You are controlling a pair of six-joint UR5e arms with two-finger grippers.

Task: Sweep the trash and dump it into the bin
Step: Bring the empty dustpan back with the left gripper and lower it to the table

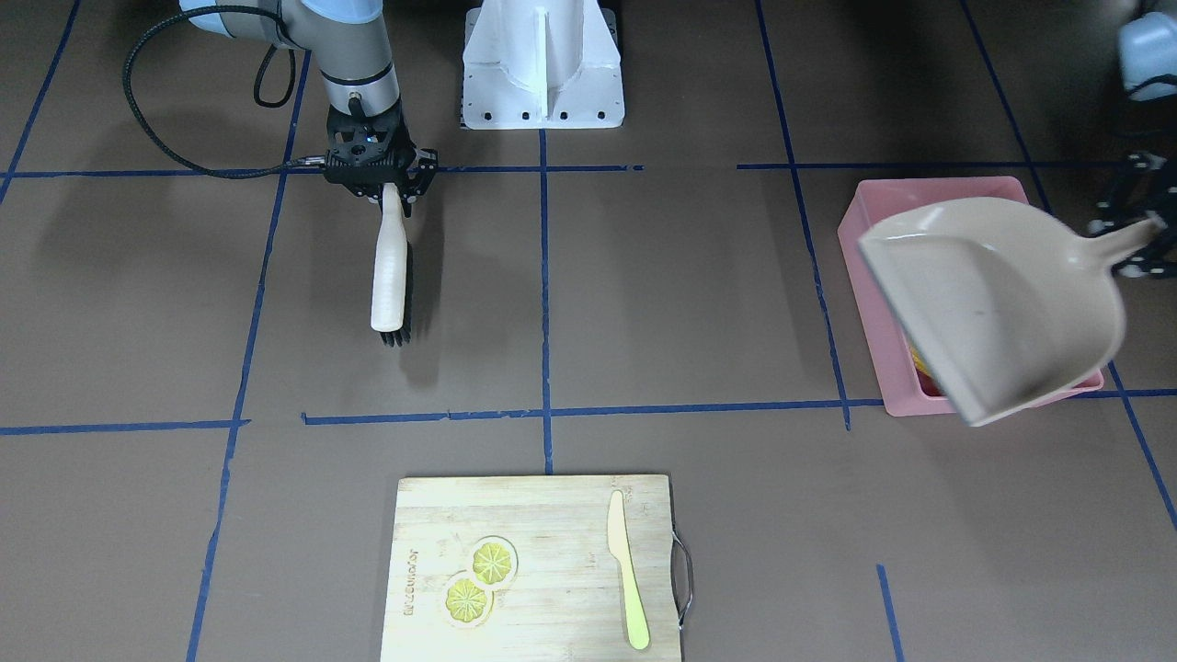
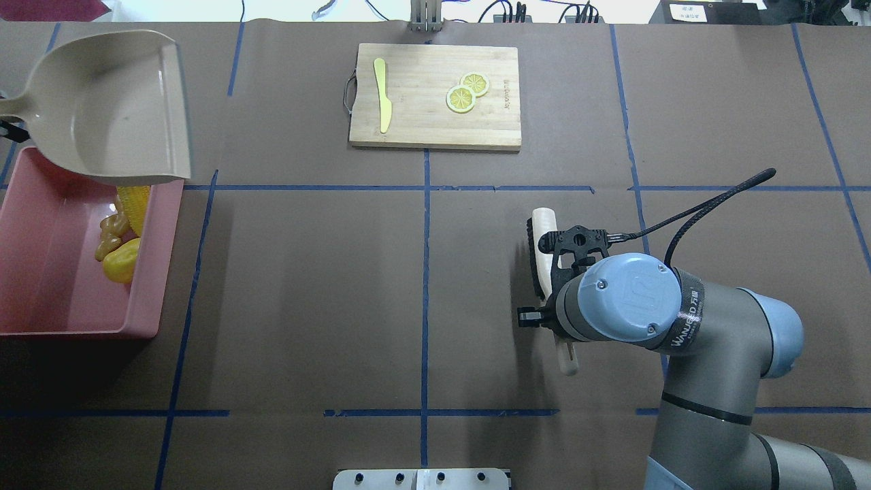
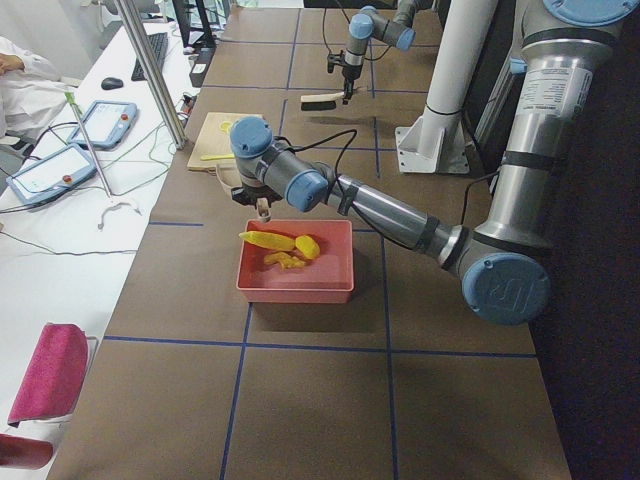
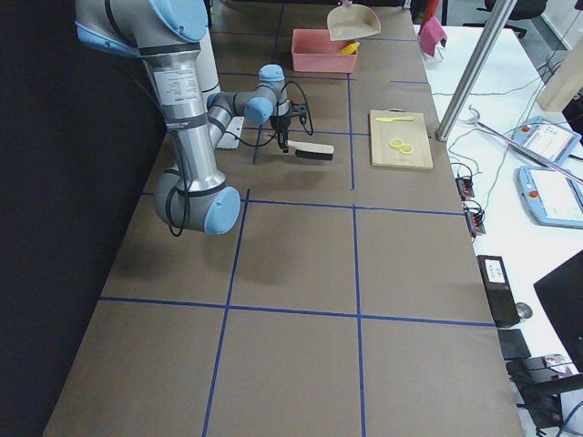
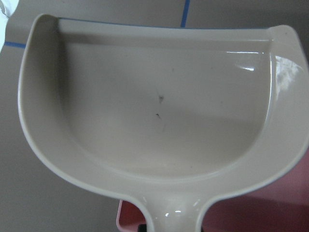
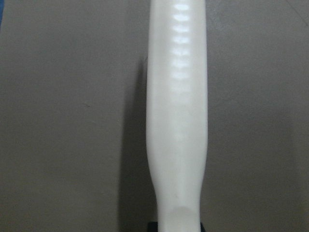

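Observation:
My left gripper has the beige dustpan tilted above the pink bin's far end. Next, I set it down on the table [image 1: 614, 265] between the white brush and the pink bin.
The pink bin [image 2: 41, 272] stands at the table's left end. In it lie the corn cob [image 2: 135, 204], the ginger root [image 2: 109, 238] and the lumpy yellow piece [image 2: 121, 262]. My left gripper [image 1: 1145, 241] is shut on the handle of the beige dustpan [image 2: 109, 109] and holds it tilted above the bin's far end. The pan [image 5: 159, 106] is empty. My right gripper [image 1: 391, 195] is shut on the handle of a white brush [image 1: 390, 276], whose black bristles hang above the table. In the overhead view the wrist hides part of the brush.
A wooden cutting board [image 2: 435, 129] lies at the far middle with a pale yellow-green knife [image 2: 383, 102] and two lemon slices [image 2: 461, 99] on it. The white robot base [image 1: 542, 64] stands at the near edge. Blue tape lines cross the brown table.

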